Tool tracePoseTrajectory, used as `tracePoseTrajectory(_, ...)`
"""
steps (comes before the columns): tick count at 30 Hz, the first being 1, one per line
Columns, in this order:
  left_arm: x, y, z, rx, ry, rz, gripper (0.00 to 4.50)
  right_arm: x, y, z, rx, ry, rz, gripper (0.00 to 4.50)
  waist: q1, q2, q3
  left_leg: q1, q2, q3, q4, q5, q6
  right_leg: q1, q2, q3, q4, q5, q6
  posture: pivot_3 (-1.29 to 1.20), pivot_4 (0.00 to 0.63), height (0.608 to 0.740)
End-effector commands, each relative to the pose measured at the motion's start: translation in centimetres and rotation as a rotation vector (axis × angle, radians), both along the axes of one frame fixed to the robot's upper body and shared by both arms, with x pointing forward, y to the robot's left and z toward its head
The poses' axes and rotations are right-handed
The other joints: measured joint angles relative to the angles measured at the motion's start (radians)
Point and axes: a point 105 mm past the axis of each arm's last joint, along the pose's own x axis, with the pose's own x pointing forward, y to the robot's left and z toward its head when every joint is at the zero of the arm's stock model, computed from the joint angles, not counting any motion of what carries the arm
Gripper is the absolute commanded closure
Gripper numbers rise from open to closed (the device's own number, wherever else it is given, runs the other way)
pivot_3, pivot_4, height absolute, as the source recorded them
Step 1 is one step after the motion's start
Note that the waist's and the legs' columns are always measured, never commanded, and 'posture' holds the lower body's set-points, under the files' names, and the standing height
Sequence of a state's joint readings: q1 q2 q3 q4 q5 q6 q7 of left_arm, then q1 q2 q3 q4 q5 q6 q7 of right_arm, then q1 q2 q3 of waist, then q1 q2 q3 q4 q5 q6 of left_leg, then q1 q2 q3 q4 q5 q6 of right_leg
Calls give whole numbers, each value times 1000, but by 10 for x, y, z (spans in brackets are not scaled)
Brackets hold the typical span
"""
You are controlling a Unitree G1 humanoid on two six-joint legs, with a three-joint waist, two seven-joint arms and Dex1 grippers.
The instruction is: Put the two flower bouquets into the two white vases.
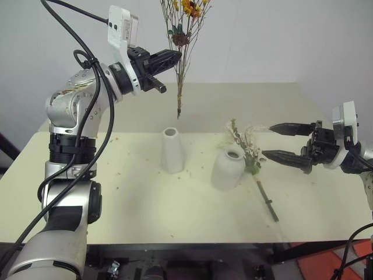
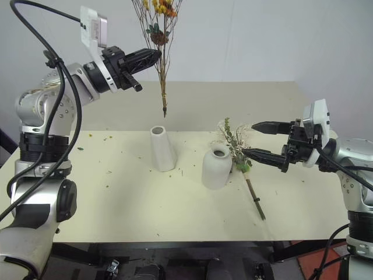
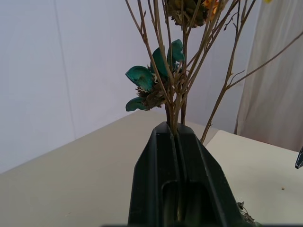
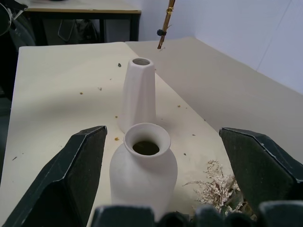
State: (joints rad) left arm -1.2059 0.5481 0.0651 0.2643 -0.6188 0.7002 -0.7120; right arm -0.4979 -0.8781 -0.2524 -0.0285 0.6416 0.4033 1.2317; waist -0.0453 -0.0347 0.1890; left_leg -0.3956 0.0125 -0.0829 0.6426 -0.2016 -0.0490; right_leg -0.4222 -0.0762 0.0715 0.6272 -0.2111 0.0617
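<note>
Next, my left gripper releases the yellow-orange dried bouquet in the opening of the tall slim white vase [image 1: 171,133].
My left gripper [image 1: 176,57] is shut on the thin brown stems of the yellow-orange dried bouquet [image 1: 185,23] and holds it upright, high over the table. Its stem ends [image 1: 179,112] hang above and just behind the tall slim white vase [image 1: 172,150]. In the left wrist view the stems [image 3: 174,101] rise from between the closed fingers [image 3: 156,161]. The rounded white vase [image 1: 228,168] stands to the right. Just to the right of it lies the second bouquet [image 1: 249,149], cream sprigs and green leaves, its stem [image 1: 267,201] pointing toward the front edge. My right gripper [image 1: 267,140] stands open beside this bouquet, facing the rounded vase [image 4: 143,165].
Small flower crumbs [image 1: 119,169] are scattered over the cream table [image 1: 145,216]. A white wall stands behind it. Black cables [image 1: 87,58] loop around the left arm. Another table [image 4: 80,9] stands beyond the left end.
</note>
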Motion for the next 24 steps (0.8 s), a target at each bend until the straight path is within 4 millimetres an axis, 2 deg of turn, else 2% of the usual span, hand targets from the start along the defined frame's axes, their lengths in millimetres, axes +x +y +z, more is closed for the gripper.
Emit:
tracePoseTrajectory(1, -9, 8, 8, 5, -37, 11, 4440, -1, 2, 10, 1, -57, 7, 0, 0, 0, 0, 0, 0, 0, 0, 0, 0, 0, 0, 0, 0, 0, 0, 0, 150, 740)
tracePoseTrajectory(8, -10, 14, -3, 19, -6, 29, 4440, -2, 1, 9, 3, -50, 8, 0, 1, 0, 0, 0, 0, 0, 0, 0, 0, 0, 0, 0, 0, 0, 0, 0, 150, 740)
tracePoseTrajectory(24, -10, 12, -35, 55, 53, 50, 4440, -4, 1, 7, 5, -50, 9, 0, 1, 0, 0, 0, 0, 0, 0, 0, 0, 0, 0, 0, 1, 0, 0, 0, 150, 740)
